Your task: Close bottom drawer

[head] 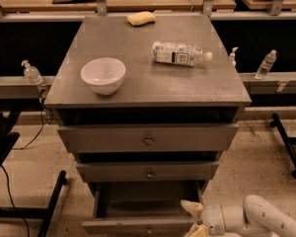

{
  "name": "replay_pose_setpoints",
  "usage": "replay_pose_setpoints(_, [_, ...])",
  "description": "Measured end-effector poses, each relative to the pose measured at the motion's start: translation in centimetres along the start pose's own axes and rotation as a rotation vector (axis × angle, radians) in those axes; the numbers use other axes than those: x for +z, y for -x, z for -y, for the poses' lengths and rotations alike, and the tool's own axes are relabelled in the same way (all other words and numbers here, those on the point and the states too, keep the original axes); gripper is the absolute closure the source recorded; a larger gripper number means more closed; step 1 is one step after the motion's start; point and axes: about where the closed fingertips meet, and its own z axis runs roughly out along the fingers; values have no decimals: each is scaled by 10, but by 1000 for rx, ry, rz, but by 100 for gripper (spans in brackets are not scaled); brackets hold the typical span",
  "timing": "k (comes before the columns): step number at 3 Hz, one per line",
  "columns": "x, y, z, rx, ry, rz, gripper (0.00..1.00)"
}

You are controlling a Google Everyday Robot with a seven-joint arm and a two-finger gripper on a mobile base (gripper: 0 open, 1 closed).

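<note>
Next, my gripper goes next to the top edge [176, 220] of the bottom drawer's front, between its middle and its nearest corner. It should close there.
The grey cabinet [138, 90] has three drawers. The bottom drawer [133, 225] stands pulled far out, its slim front at the lower edge of the camera view and its inside empty. The middle drawer [113, 172] and top drawer [103, 139] are each slightly ajar. My gripper [194, 219] comes in from the lower right on a white arm [256, 218]. It sits at the right front corner of the bottom drawer, with its cream fingertips [190, 207] spread apart and open, holding nothing.
On the cabinet top rest a white bowl [103, 75], a lying plastic bottle [180, 54] and a yellow sponge [141, 18]. Small bottles stand on side rails at left [31, 73] and right [265, 64]. Black stand legs flank the cabinet on the floor [49, 206], [288, 147].
</note>
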Motion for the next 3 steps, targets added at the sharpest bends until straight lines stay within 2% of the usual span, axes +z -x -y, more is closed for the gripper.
replay_pose_setpoints(1, [9, 3, 11, -38, -37, 15, 0])
replay_pose_setpoints(2, [12, 3, 10, -37, -38, 25, 0])
replay_pose_setpoints(3, [35, -30, 4, -197, -78, -68, 0])
